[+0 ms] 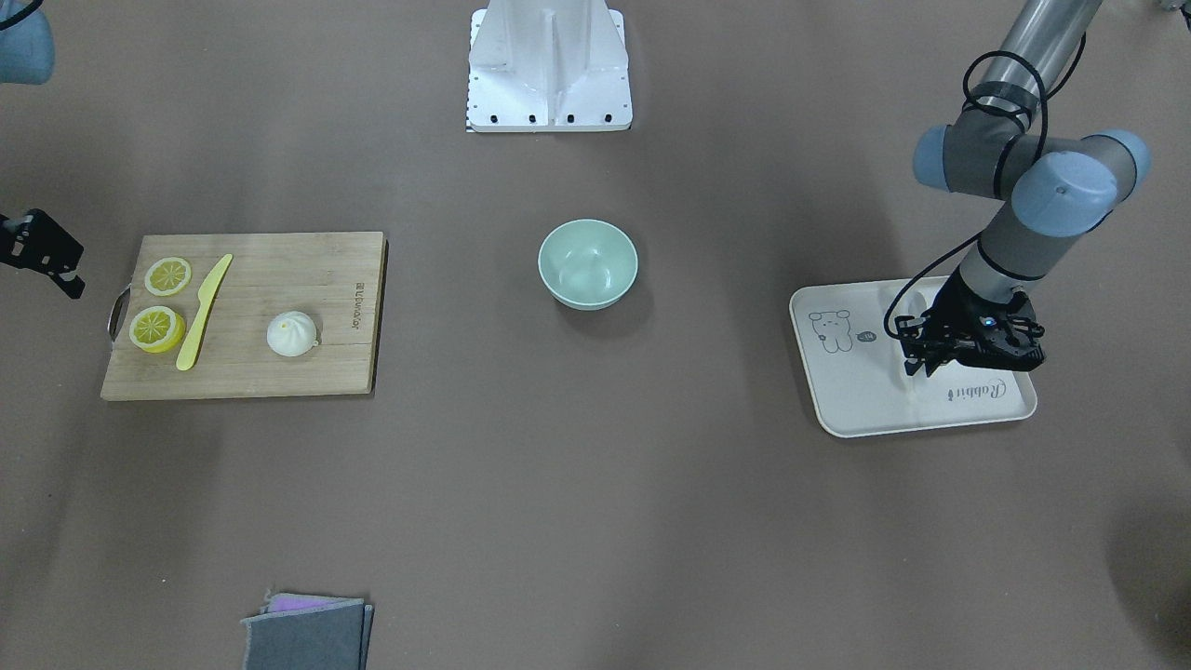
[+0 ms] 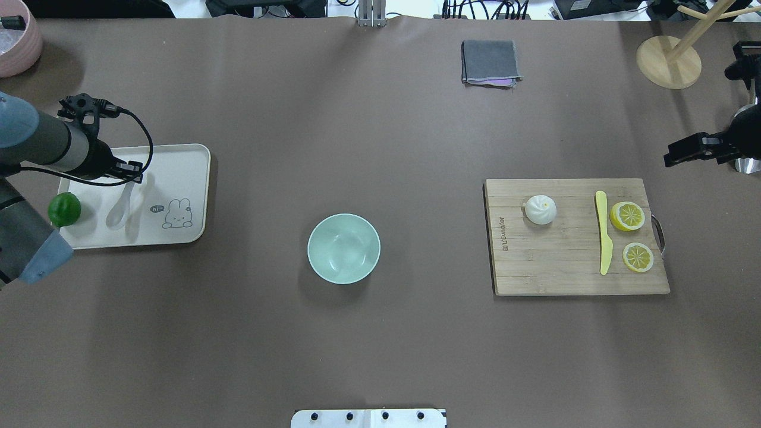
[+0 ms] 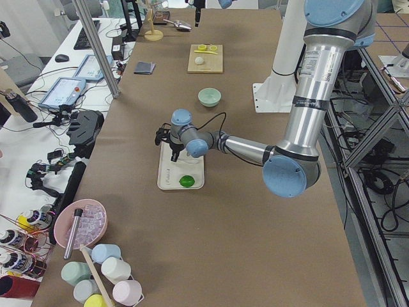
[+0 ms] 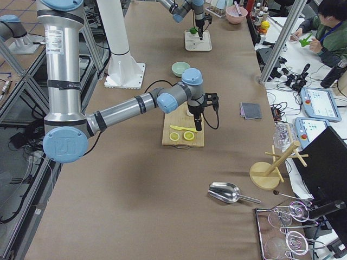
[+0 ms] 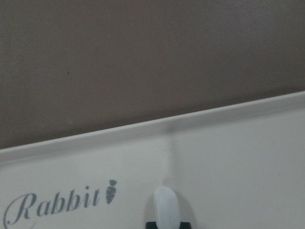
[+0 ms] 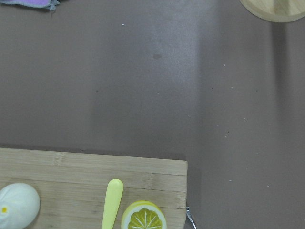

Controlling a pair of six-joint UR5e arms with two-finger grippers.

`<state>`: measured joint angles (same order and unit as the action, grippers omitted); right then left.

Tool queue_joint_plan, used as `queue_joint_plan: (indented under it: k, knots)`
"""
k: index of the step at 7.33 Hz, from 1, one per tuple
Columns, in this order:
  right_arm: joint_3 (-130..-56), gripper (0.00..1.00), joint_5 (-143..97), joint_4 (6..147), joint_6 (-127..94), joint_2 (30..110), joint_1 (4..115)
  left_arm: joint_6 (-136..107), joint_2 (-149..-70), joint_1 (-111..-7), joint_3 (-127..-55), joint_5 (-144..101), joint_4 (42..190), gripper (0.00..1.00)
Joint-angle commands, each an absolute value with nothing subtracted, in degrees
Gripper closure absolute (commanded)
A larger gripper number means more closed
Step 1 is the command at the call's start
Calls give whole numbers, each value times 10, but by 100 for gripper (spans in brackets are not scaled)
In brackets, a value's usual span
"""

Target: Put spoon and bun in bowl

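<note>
My left gripper will drop the white spoon inside the mint-green bowl (image 1: 592, 249) between the tray and the cutting board.
The white spoon (image 2: 118, 211) hangs in my left gripper just above the cream tray (image 2: 184, 178) at the table's left, scoop toward me. My left gripper (image 2: 128, 176) holds its handle. In the left wrist view the handle tip (image 5: 165, 207) shows between the dark fingertips, which sit close against it. The white pleated bun (image 2: 540, 210) rests on the wooden cutting board (image 2: 553, 267) at the right. The mint-green bowl (image 2: 343, 248) stands empty in the middle. My right gripper (image 2: 678, 156) hovers beyond the board's far right corner, open and empty.
A yellow knife (image 2: 603, 232) and two lemon slices (image 2: 627, 216) share the board. A green ball (image 2: 64, 208) sits on the tray beside the spoon. A grey cloth (image 2: 489, 62) and a wooden stand (image 2: 669, 62) are at the far side.
</note>
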<state>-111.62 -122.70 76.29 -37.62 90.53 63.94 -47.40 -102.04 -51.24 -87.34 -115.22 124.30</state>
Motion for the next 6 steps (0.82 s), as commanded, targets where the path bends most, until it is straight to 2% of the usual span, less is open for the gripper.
queue_joint_plan:
  k: [1, 6]
  knots:
    - [-1116, 0, -1227, 763, -377, 906, 640, -604, -1076, -512, -883, -1151, 1238, 100]
    - [-1118, 0, -1227, 763, -377, 909, 640, -862, -1190, -378, -901, -1059, 1227, 100]
